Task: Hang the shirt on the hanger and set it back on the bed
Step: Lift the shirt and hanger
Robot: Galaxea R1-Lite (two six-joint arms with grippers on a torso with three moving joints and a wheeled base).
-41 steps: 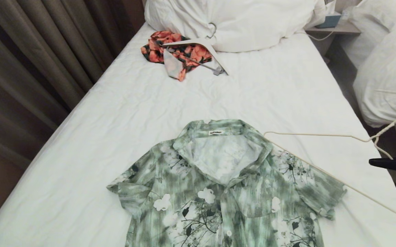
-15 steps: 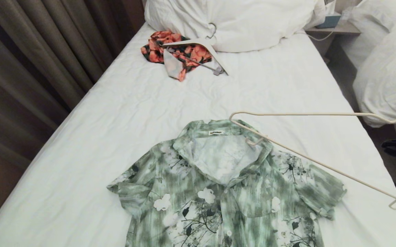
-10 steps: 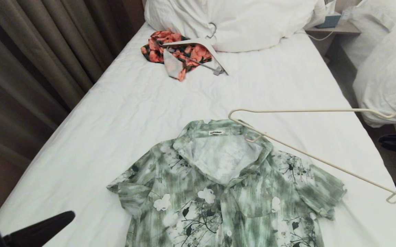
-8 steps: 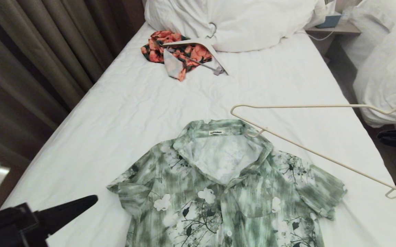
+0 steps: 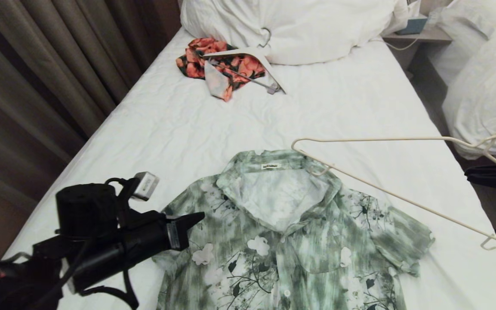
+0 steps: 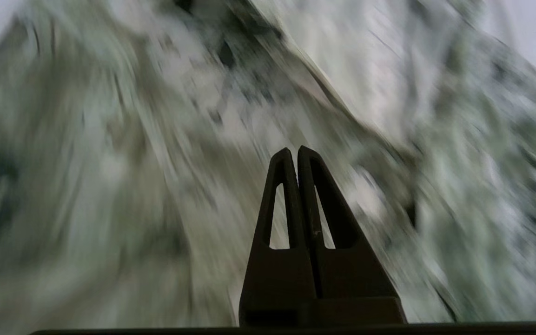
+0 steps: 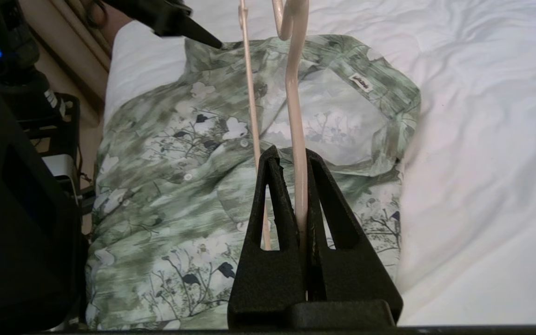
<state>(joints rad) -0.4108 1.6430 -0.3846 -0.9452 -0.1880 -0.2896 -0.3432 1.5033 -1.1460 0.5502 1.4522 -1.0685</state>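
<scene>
My left gripper is to grab the front end of the shirt's collar (image 5: 237,201) (image 6: 283,39) next, beside the neck opening, on the side away from the cream wire hanger.
The green-and-white floral shirt (image 5: 282,241) lies flat and face up on the bed (image 5: 179,129), collar pointing up the bed. My right gripper (image 5: 468,174) at the bed's right edge is shut on the cream wire hanger (image 5: 372,139) near its hook. It holds the hanger above the sheet, with one notched end over the collar's right side. In the right wrist view the wire of the hanger (image 7: 295,102) runs between the shut fingers of the right gripper (image 7: 291,156), above the shirt (image 7: 179,177). My left gripper (image 5: 200,216) is shut and empty, its tip over the shirt's left shoulder. The left wrist view shows this left gripper (image 6: 294,150) over the blurred shirt (image 6: 109,163).
An orange-red floral garment (image 5: 226,64) with a thick white hanger (image 5: 248,54) lies near the bunched duvet (image 5: 291,26) at the bed's head. Brown curtains (image 5: 37,64) run along the left side. Another white bed (image 5: 484,86) and a nightstand (image 5: 420,34) stand to the right.
My left arm has swung in from the lower left to the shirt's left shoulder. Earlier, the right gripper lifted the hanger and carried it left toward the collar; lately it has barely shifted.
</scene>
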